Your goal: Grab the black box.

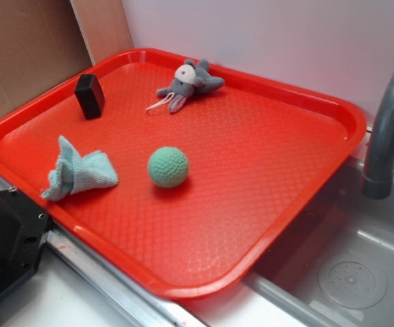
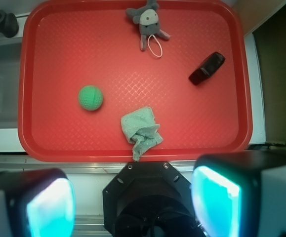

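Note:
The robot's gripper needs to close on the upper half of the black box (image 1: 88, 90) (image 2: 211, 64) with one finger on each side, as the box stands on the red tray.
The black box (image 1: 89, 95) stands upright near the far left corner of the red tray (image 1: 271, 225). From the wrist view the black box (image 2: 207, 68) lies at the tray's upper right. My gripper (image 2: 133, 202) hangs high above the tray's near edge, well away from the box. Its jaws are open, and the two cyan-lit fingertips (image 2: 49, 207) stand wide apart with nothing between them. The gripper does not show in the exterior view.
On the tray (image 2: 34, 133) lie a green ball (image 1: 168, 167), a crumpled pale-green cloth (image 1: 77, 176) and a grey plush mouse (image 1: 186, 83). A black device with screws (image 1: 6, 245) sits at the tray's near left. A grey faucet (image 1: 387, 129) and sink (image 1: 346, 272) lie to the right.

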You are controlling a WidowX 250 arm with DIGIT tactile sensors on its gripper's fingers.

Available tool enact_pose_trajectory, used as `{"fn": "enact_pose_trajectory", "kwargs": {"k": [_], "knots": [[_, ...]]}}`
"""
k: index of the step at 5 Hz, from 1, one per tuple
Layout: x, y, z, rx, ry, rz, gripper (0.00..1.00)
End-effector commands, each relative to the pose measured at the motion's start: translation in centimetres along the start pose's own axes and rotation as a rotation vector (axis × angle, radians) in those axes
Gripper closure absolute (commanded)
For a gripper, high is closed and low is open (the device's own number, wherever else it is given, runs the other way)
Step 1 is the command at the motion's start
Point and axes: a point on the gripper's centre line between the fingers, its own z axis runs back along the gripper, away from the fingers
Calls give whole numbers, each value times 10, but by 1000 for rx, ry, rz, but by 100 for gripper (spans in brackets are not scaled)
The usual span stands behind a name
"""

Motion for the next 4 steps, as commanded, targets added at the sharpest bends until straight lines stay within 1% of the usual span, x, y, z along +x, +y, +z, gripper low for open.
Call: {"fn": "enact_pose_trajectory", "kwargs": {"k": [1,2,3,4], "knots": [[0,0,0,0,0,0,0],[33,31,-26,28,-6,93,0],[55,58,-41,58,-43,144,0],[71,80,-57,54,-86,205,0]]}}
